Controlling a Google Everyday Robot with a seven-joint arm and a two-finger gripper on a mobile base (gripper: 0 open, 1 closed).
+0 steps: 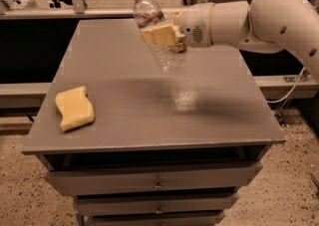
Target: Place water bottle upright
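Observation:
The water bottle, now tilted in the air above the table, will be set down upright by my gripper on the bright shiny patch of the grey table [180, 100].
The water bottle [152, 26] is clear and ribbed, with a white cap and a red-and-white band near its neck. It hangs in the air above the far middle of the grey table [149, 115], tilted, cap up and to the left. My gripper [158, 35] comes in from the right on the white arm [264, 18] and is shut on the bottle's middle with its tan fingers [162, 34]. The bottle's lower end is above the tabletop, not touching it.
A yellow sponge [75, 107] lies on the table's left front part. A small brown object [180, 47] shows just under the gripper's wrist. The table has drawers [157, 182] below its front edge. Metal frames and racks stand behind the table.

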